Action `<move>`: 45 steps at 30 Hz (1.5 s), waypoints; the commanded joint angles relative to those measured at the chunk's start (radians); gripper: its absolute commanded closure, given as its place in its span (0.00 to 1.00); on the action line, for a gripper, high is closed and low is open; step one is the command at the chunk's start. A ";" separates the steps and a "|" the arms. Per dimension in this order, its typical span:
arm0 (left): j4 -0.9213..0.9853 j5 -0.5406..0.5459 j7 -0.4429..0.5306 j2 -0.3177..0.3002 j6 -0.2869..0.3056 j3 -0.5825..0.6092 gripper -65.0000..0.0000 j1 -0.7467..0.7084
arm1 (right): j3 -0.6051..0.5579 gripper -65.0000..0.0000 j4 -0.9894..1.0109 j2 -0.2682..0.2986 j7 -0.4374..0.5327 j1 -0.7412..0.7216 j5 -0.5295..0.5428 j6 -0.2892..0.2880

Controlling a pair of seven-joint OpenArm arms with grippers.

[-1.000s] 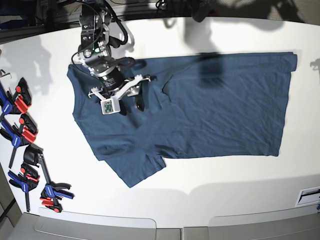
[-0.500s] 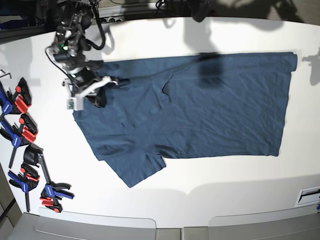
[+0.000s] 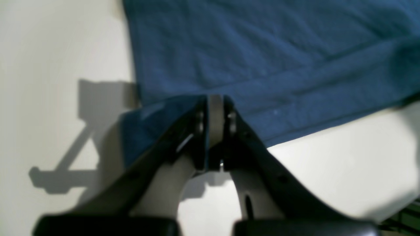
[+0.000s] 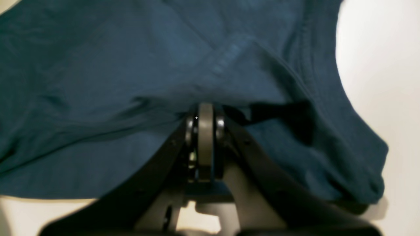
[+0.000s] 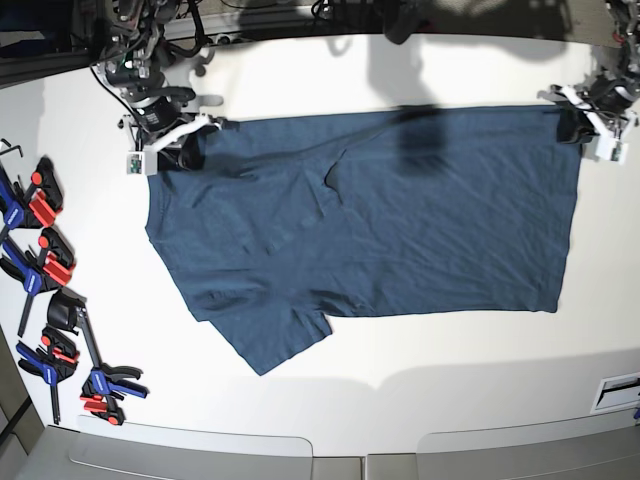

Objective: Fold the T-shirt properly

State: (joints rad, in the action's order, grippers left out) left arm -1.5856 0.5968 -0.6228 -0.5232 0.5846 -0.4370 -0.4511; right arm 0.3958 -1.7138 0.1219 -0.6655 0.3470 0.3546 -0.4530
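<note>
My left gripper has the T-shirt's hem corner. It will let go of that corner on the bare white table [image 5: 558,61], toward the back edge.
The dark navy-teal T-shirt [image 5: 420,230] lies spread on the white table [image 5: 420,385], one sleeve pointing to the front left. My right gripper [image 5: 176,150] is at the shirt's top-left corner, by the shoulder. In the right wrist view its jaws [image 4: 205,109] are shut on a bunched fold of the shirt [image 4: 98,82]. My left gripper [image 5: 578,125] is at the shirt's top-right hem corner. In the left wrist view it [image 3: 215,101] is shut on the hem edge of the shirt [image 3: 262,49], with a flap of cloth over one finger.
Several red, blue and black clamps [image 5: 45,260] lie along the table's left edge. A white label [image 5: 617,391] sits at the front right edge. Cables and dark equipment [image 5: 400,15] line the back edge.
My right gripper has moved from the shirt's upper chest out to its top-left corner and closed on cloth. My left gripper has come into view at the top-right hem corner.
</note>
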 commanded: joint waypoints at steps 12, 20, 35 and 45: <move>0.203 -0.072 0.068 0.024 -0.040 0.005 1.00 0.007 | 0.002 1.00 0.099 0.009 0.011 -0.035 0.017 -0.010; 0.205 -0.039 0.003 0.024 -0.039 0.005 1.00 0.005 | 0.002 1.00 0.099 0.039 -0.033 -0.031 0.023 -0.010; 0.138 0.060 -0.088 0.024 -0.031 0.005 1.00 -0.154 | 0.003 1.00 0.095 0.077 -0.069 0.115 0.023 -0.010; -0.044 0.040 -0.095 0.027 -0.032 0.004 1.00 -0.332 | 0.006 1.00 -0.031 0.078 -0.084 0.280 0.021 -0.010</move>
State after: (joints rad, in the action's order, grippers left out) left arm -1.6272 0.6609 -0.6823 -0.4873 0.5602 -0.4320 -0.7692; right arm 0.3969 -1.7397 0.1940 -0.7128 0.6151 0.3946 -0.4679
